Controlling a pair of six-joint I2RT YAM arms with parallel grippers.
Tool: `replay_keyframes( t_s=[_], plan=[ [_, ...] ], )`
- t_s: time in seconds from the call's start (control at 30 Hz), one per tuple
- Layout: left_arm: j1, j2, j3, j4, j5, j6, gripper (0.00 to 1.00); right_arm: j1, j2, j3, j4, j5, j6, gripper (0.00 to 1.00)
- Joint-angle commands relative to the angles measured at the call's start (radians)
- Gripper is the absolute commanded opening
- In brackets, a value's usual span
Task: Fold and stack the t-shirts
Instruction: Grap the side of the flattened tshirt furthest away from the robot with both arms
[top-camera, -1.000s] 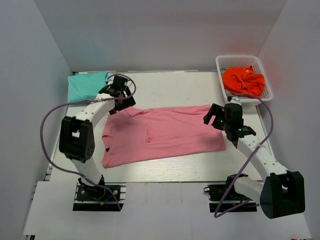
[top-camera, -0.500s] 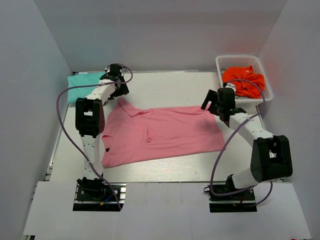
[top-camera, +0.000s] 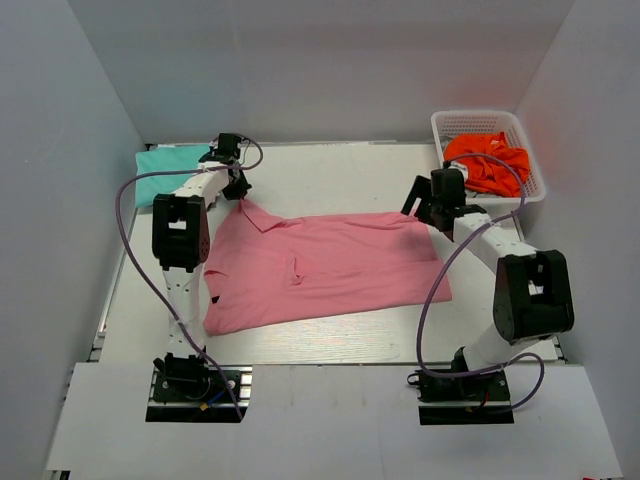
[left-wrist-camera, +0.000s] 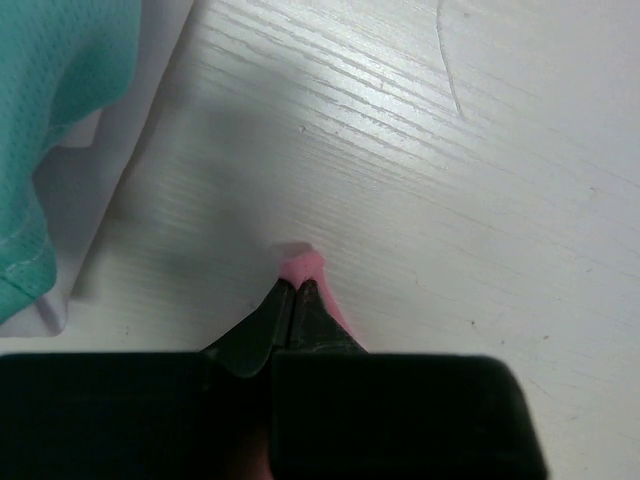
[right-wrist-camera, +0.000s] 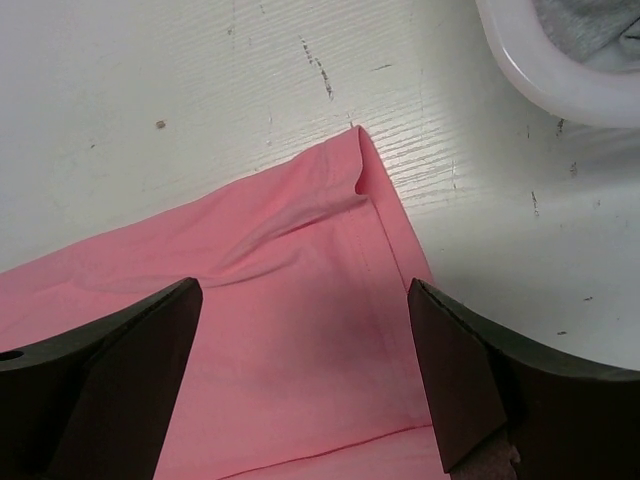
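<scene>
Next, I let go of the pink t-shirt's far tip on the shirt's near corner, at the collar end (top-camera: 234, 314), with my left gripper.
The pink t-shirt (top-camera: 330, 265) lies spread flat across the middle of the table, collar to the left. My left gripper (top-camera: 239, 192) sits at the shirt's far-left corner. In the left wrist view that gripper (left-wrist-camera: 297, 286) is shut, with a small tip of the pink t-shirt (left-wrist-camera: 304, 264) pinched between its fingertips. My right gripper (top-camera: 424, 214) hovers over the far-right corner. Seen from the right wrist, this gripper (right-wrist-camera: 300, 335) stands open, and the corner of the pink t-shirt (right-wrist-camera: 300, 290) lies flat between its fingers. The teal t-shirt (top-camera: 165, 166) rests folded at the far left, and the teal t-shirt (left-wrist-camera: 50, 90) also shows beside the left gripper.
A white basket (top-camera: 485, 121) with an orange cloth (top-camera: 488, 163) in it stands at the far right, close to my right gripper; the basket's rim (right-wrist-camera: 530, 85) shows in the right wrist view. White walls enclose the table on three sides.
Both arms reached out to the pink shirt's far corners. The left gripper went from open to shut on the far-left corner. The right gripper stayed open.
</scene>
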Motion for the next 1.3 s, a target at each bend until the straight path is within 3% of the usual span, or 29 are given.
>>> replay_keyframes(
  t_s=[0.0, 0.03, 0.37, 0.47, 0.73, 0.83, 0.87, 1.03, 1.07, 1.23, 1.27],
  plan=[
    [0.016, 0.001, 0.022, 0.005, 0.012, -0.005, 0.05, -0.006, 0.042, 0.071, -0.032, 0.04, -0.005, 0.89],
    [0.016, -0.01, 0.022, 0.005, 0.021, -0.005, 0.0, -0.002, 0.054, 0.094, -0.036, 0.053, -0.008, 0.87],
    [0.016, -0.084, 0.013, -0.027, 0.031, -0.005, 0.0, 0.003, 0.322, 0.364, -0.207, 0.084, 0.056, 0.82],
    [0.016, -0.102, -0.001, -0.041, 0.031, -0.005, 0.0, 0.003, 0.384, 0.413, -0.24, 0.098, 0.081, 0.74],
    [0.016, -0.121, -0.055, -0.041, 0.064, -0.015, 0.0, 0.006, 0.43, 0.418, -0.277, 0.125, 0.115, 0.69],
    [0.016, -0.121, -0.055, -0.041, 0.074, -0.015, 0.0, 0.006, 0.439, 0.421, -0.271, 0.133, 0.124, 0.6],
    [0.016, -0.13, -0.055, -0.05, 0.074, -0.015, 0.0, 0.007, 0.445, 0.429, -0.266, 0.135, 0.125, 0.5],
    [0.016, -0.173, -0.076, -0.059, 0.064, -0.015, 0.0, 0.004, 0.484, 0.464, -0.251, 0.149, 0.125, 0.24],
    [0.016, -0.182, -0.088, -0.059, 0.064, -0.015, 0.0, 0.004, 0.49, 0.482, -0.26, 0.15, 0.125, 0.24],
    [0.016, -0.266, -0.136, -0.059, 0.064, -0.015, 0.0, 0.006, 0.504, 0.512, -0.289, 0.156, 0.119, 0.0],
    [0.016, -0.282, -0.163, -0.059, 0.064, -0.015, 0.0, 0.007, 0.498, 0.506, -0.291, 0.156, 0.122, 0.0]
  ],
)
